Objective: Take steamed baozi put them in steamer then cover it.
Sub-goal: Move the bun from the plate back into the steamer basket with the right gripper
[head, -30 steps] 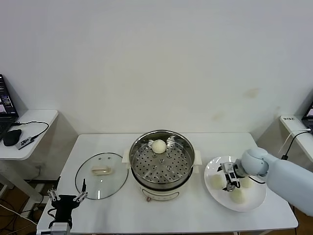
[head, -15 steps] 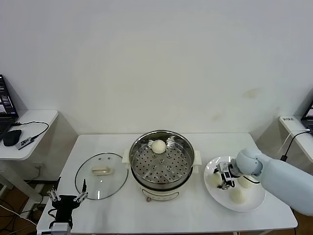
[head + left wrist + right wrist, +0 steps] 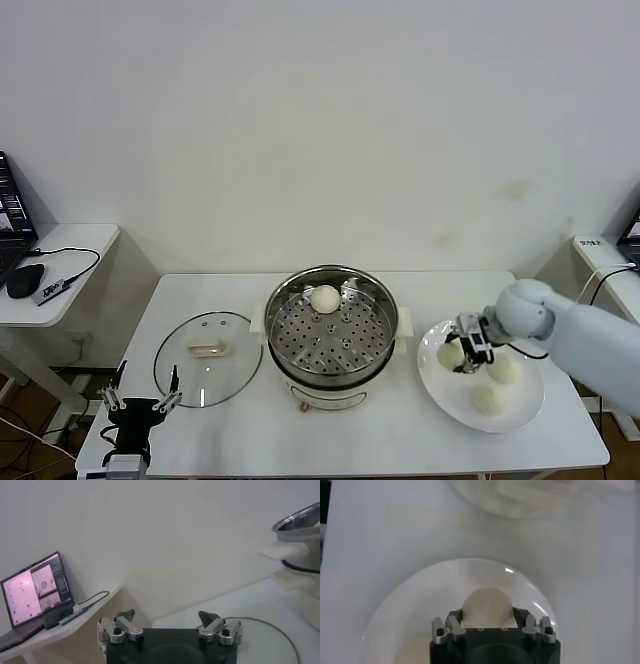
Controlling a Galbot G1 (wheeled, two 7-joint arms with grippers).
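Observation:
Next, my right gripper releases its baozi on the steamer tray's side (image 3: 295, 323) nearest the glass cover, next to the other baozi.
My right gripper (image 3: 458, 356) is shut on one steamed baozi (image 3: 448, 352), a cream-white bun held just above the left part of the white plate (image 3: 434, 386). In the right wrist view the same baozi (image 3: 486, 602) fills the gap of the gripper (image 3: 487, 614) over the plate (image 3: 410, 610). Two more baozi (image 3: 503, 368) (image 3: 486, 400) lie on the plate. The steel steamer (image 3: 378, 300) stands mid-table with one baozi (image 3: 324, 298) on its perforated tray. The glass cover (image 3: 207, 357) lies flat to its left. My left gripper (image 3: 137, 405) hangs open off the table's front left corner.
A side table (image 3: 70, 250) at the left carries a laptop (image 3: 32, 587), a mouse and cables. Another small table (image 3: 600, 250) stands at the far right. From the left wrist, the steamer's rim (image 3: 300, 522) and the cover's edge (image 3: 265, 630) show.
My right gripper has shut on a baozi on the plate and lifted it slightly, leaving two on the plate. The left arm has not moved.

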